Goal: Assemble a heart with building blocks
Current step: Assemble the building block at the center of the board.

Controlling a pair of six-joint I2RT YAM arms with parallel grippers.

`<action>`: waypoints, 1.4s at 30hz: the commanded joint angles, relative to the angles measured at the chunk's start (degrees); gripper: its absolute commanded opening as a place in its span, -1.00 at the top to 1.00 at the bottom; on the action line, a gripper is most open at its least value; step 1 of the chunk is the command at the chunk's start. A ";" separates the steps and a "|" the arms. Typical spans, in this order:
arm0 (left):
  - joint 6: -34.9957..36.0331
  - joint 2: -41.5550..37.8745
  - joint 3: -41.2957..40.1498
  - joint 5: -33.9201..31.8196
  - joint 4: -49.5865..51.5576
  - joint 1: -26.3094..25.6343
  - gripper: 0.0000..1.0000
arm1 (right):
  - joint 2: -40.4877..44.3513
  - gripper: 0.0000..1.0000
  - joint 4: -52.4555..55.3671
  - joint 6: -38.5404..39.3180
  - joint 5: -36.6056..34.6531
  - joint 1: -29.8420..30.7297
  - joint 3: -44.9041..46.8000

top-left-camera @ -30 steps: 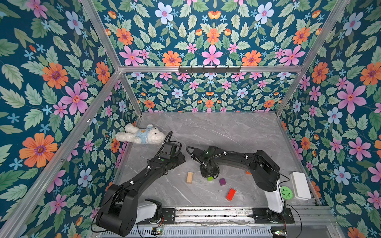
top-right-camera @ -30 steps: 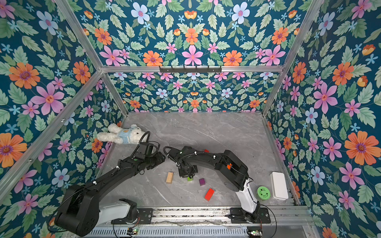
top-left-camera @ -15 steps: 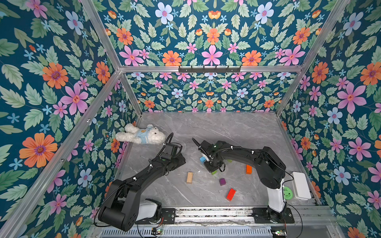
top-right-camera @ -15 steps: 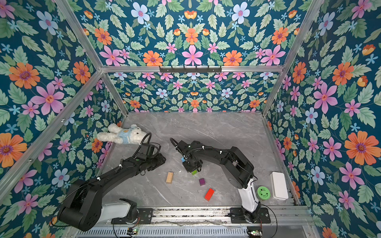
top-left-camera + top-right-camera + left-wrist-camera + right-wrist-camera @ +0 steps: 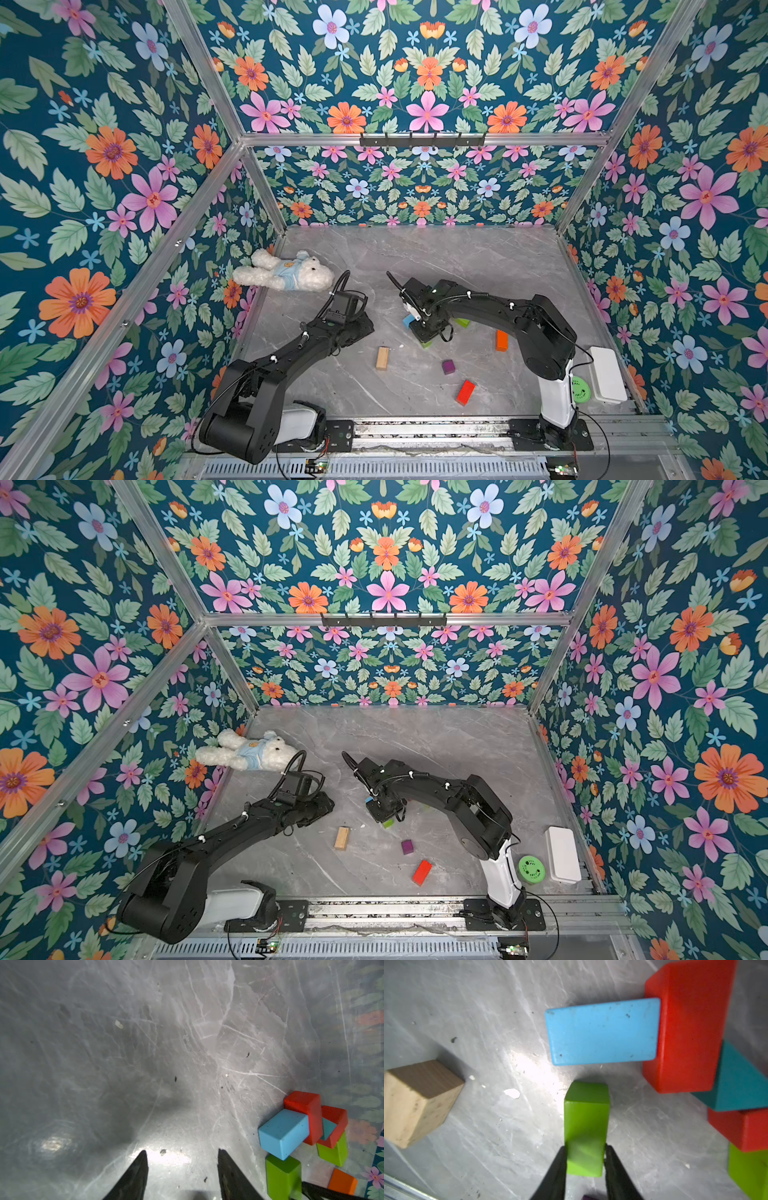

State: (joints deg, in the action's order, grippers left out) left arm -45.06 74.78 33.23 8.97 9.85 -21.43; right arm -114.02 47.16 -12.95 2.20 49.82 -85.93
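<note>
The green block's far end is short of the light blue bar. My right gripper needs to let it go, grip it again and bring it flush against the bar's side (image 5: 574, 1062).
My right gripper (image 5: 585, 1151) is shut on the end of a green block (image 5: 586, 1126), low over the grey table. Just beyond it lies part of the heart: a light blue bar (image 5: 604, 1031) against a red bar (image 5: 685, 1026), then the teal triangle (image 5: 737, 1082), a second red block (image 5: 745, 1128) and a second green one (image 5: 749, 1172). In both top views the right wrist covers most of this cluster; the light blue bar (image 5: 408, 321) and held green block (image 5: 426, 344) peek out. My left gripper (image 5: 182, 1152) is open over bare table, left of the cluster.
Loose building blocks lie near the front: a wooden block (image 5: 382, 358), the purple cube (image 5: 448, 366), a red bar (image 5: 465, 392) and an orange block (image 5: 501, 340). A plush bear (image 5: 286, 272) lies at the back left. A white box (image 5: 606, 374) and green round object (image 5: 579, 390) sit front right.
My right arm has swung slightly back and right with the green block, uncovering the light blue and orange blocks. The left arm has barely moved.
</note>
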 commanded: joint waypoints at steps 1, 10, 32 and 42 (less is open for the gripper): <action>0.04 0.10 -0.07 -0.26 -0.44 0.07 -0.12 | -0.16 0.52 -0.14 0.87 -0.35 0.11 -0.39; 0.14 -0.71 -0.71 -0.36 -0.09 0.07 -0.12 | -2.80 0.27 1.43 1.00 -1.93 0.11 -2.89; 0.40 -2.50 -1.86 -0.97 0.52 0.16 -0.12 | -4.44 -0.16 2.50 -7.49 -1.97 3.39 -4.29; 0.58 -2.75 -2.21 -1.22 0.88 0.25 -0.12 | -3.96 0.43 2.35 -2.77 -3.70 1.44 -3.37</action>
State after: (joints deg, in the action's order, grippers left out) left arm -44.84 72.10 30.98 8.67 10.31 -21.34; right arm -118.54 49.23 -18.17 -0.49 51.40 -89.62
